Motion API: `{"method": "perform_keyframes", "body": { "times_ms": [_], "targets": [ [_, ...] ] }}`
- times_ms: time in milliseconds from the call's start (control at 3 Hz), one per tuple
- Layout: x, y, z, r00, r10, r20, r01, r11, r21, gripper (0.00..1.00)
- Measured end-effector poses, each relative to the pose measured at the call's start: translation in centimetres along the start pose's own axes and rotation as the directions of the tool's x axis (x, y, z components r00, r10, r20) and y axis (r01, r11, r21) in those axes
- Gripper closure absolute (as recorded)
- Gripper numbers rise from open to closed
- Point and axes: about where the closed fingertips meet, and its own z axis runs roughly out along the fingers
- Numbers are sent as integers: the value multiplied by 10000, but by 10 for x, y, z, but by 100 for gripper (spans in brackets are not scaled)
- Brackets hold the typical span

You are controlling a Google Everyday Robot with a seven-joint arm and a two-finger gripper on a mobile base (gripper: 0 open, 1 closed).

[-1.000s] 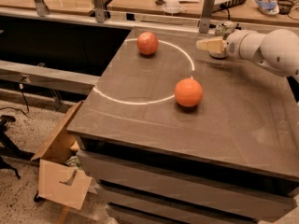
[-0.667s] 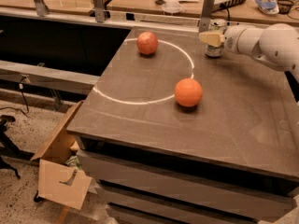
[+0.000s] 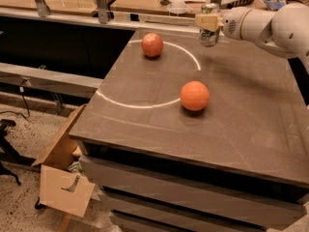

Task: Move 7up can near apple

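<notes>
Next, I release the 7up can close beside the apple (image 3: 169, 58), just inside the white line's curve.
The 7up can (image 3: 209, 35), silvery with green markings, is upright near the table's back edge. My gripper (image 3: 208, 22) comes in from the right on a white arm and is shut on the can's upper part, its cream fingers (image 3: 204, 21) across the can. The apple (image 3: 152, 44), reddish-pink, sits on the table to the left of the can, about a can's height or more away, on the white circle line. The can's base is above the tabletop.
A larger bright orange fruit (image 3: 195, 95) sits mid-table in front of the can. The grey table (image 3: 251, 129) has a white circle line (image 3: 135, 105). Metal posts (image 3: 100, 1) and clutter stand behind it. An open cardboard box (image 3: 63, 178) lies on the floor at the left.
My gripper has moved up and a little to the left, closer to the apple, and now has the can between its fingers. The two fruits have not moved.
</notes>
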Motion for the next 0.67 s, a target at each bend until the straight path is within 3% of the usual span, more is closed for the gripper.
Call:
{"method": "perform_keyframes", "body": {
  "times_ms": [333, 667],
  "targets": [
    [0, 47, 7, 9980, 626, -28, -624, 9890, -1339, 100],
    [15, 94, 16, 9955, 876, -355, -937, 9648, -2456, 100]
  ]
}}
